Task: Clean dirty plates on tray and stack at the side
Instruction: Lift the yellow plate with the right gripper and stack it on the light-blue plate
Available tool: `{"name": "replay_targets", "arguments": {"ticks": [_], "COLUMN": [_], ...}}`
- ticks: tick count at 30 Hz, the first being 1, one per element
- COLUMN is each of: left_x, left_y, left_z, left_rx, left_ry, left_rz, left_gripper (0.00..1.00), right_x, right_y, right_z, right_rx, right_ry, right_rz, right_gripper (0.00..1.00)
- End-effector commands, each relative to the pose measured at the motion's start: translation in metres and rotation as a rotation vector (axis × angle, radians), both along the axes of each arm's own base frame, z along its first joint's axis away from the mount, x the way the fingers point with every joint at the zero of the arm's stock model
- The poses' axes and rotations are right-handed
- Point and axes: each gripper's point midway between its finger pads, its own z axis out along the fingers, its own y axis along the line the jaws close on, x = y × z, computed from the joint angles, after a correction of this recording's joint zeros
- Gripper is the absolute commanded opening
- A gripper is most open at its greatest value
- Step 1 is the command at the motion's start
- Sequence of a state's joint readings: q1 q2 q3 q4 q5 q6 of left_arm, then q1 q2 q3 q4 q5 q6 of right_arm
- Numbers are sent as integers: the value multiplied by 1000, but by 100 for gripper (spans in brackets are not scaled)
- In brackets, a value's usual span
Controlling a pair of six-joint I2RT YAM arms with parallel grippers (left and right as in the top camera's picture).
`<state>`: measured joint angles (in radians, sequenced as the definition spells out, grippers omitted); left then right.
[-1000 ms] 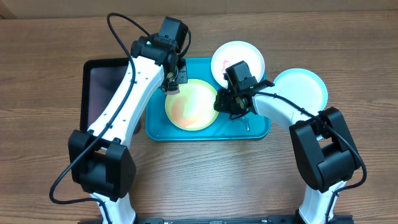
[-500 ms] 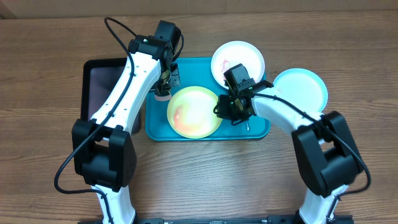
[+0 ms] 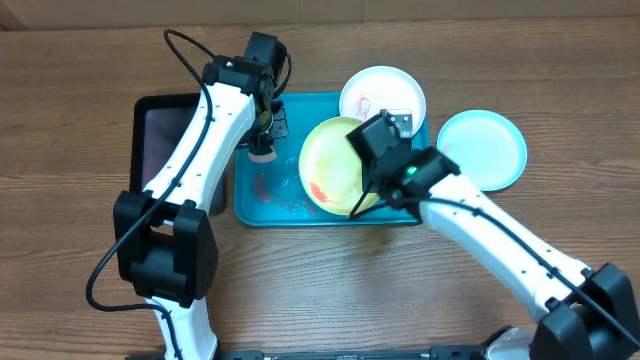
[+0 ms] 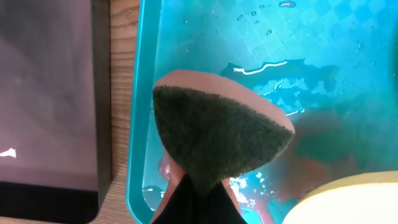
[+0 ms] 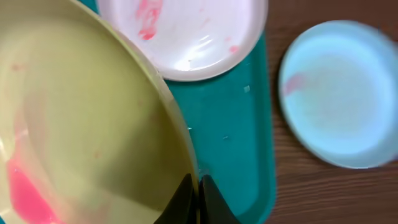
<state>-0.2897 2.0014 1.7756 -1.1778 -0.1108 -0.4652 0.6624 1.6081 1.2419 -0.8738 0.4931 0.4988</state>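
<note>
The light blue plate (image 3: 482,151) (image 5: 345,94) is beside the turquoise tray. Next, I put the yellow-green plate, now held tilted above the tray, down on top of it with my right gripper.
My right gripper (image 3: 372,192) (image 5: 195,194) is shut on the rim of the yellow-green plate (image 3: 328,163) (image 5: 81,124) and holds it tilted above the turquoise tray (image 3: 262,190) (image 5: 239,134); red liquid pools at its low side. My left gripper (image 3: 263,143) (image 4: 198,198) is shut on a sponge (image 4: 217,134) with a dark scouring face, over the tray's left part (image 4: 140,93). The white plate (image 3: 383,95) (image 5: 186,34), smeared red, rests on the tray's far right corner. The light blue plate (image 3: 485,148) (image 5: 339,93) lies on the table to the right of the tray.
A smaller black tray (image 3: 160,140) (image 4: 50,93) lies left of the turquoise one. Reddish water is smeared on the turquoise tray's floor (image 3: 270,188). Bare wooden table (image 3: 80,100) surrounds everything.
My right gripper has lifted and tilted the yellow-green plate up off the tray floor, and the right arm swung out to the right. The left gripper with the sponge has barely moved in the last half second.
</note>
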Motion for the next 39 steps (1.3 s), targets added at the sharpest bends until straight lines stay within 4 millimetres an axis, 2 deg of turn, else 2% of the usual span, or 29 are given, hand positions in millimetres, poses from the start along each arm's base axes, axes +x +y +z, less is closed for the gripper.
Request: {"name": "replay_targets", "arguments": {"ticks": [1,6,15,17,22,35,39], "left_x": [2,3,5,6,5,6,5], "left_y": [0,1,2,2,2,2,1], "left_z": [-1,-1,-1,-1,-1,-1,-1], "left_rx": [-8,-8,-10,-11,-11,-11,-11], "left_ry": [1,-3,-11,-11,-11,-12,-11], "left_rz": [3,5,9,12,12,12,12], "left_gripper": [4,4,4,4,4,4,4], "right_x": [9,2,-20,-26,-29,-29,-25], "right_y": [-27,-30,-9,-4,3,4,7], "right_z": [43,76,137,145,145,144,125], "right_rx": [-211,-345,-546,-570,-560,-544,-478], "right_ry": [-243,-436,-744,-785,-792,-791,-704], "right_rz": [-131,-192,-181,-174,-153,-157,-127], "right_gripper": [4,4,4,4,4,4,4]}}
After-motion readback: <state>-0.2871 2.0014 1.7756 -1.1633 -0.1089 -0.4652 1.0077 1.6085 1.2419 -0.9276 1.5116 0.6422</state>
